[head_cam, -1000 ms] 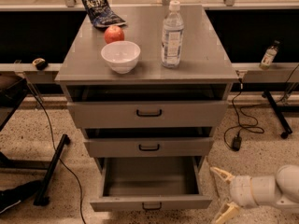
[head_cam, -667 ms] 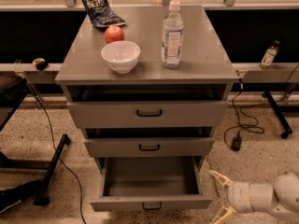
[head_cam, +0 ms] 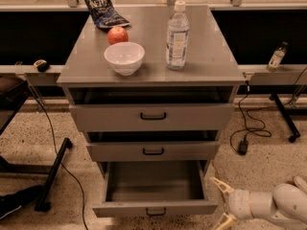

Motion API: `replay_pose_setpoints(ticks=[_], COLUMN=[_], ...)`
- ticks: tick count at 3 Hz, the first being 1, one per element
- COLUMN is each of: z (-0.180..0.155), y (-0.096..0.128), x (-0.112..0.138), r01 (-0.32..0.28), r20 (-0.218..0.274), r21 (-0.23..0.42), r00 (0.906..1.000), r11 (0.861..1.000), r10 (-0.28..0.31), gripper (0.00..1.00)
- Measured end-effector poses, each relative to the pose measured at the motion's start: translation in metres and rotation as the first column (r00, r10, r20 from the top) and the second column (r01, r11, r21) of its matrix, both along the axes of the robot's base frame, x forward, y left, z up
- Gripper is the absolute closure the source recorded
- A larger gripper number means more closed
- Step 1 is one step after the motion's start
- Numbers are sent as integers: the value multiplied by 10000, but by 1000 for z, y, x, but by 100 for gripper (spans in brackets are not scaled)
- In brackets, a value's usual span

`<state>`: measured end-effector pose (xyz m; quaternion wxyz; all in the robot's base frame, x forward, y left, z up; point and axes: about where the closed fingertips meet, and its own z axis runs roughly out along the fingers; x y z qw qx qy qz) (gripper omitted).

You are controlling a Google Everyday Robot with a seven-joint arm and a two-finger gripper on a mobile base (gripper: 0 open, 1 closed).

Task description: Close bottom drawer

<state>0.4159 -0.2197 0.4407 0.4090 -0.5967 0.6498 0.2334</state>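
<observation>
Next, my gripper moves to the bottom drawer's front (head_cam: 190, 210) and closes there, between the black handle and the corner nearest my gripper.
The bottom drawer (head_cam: 154, 207) of the grey metal cabinet (head_cam: 153, 71) is pulled far out, and its inside shows empty. Its shallow front with a small black handle (head_cam: 156, 212) sits near the lower edge of the view. The middle drawer (head_cam: 152, 151) and the top drawer (head_cam: 152, 116) each stick out a little. My gripper (head_cam: 221, 203) is at the lower right, just to the right of the bottom drawer's front corner, near floor level. Its two pale fingers (head_cam: 219, 184) are spread open and point left toward the drawer, holding nothing.
On the cabinet top stand a white bowl (head_cam: 124, 57), a red apple (head_cam: 117, 34), a water bottle (head_cam: 177, 35) and a dark chip bag (head_cam: 104, 11). A black cable and plug (head_cam: 243, 145) lie on the floor at right. A black stand leg (head_cam: 53, 174) lies at left.
My gripper and arm have shifted a little left and down, closer to the bottom drawer's right front corner. The drawer has not moved.
</observation>
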Motion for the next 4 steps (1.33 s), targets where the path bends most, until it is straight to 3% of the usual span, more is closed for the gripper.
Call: replay_pose_setpoints(ticks=[1,2,3,4], z=[-60,-92,-98,-116], y=[10,16,18,22], x=[10,12,11,11], r01=[-413,-845,-908,-949], r20=[871,1468,1551,1041], r21=[344,320,339,33], r00=[9955,9860,9843,9901], r11=[9986,9959,9953,9955], r10=[382,790,845,941], gripper=[0,0,0,0])
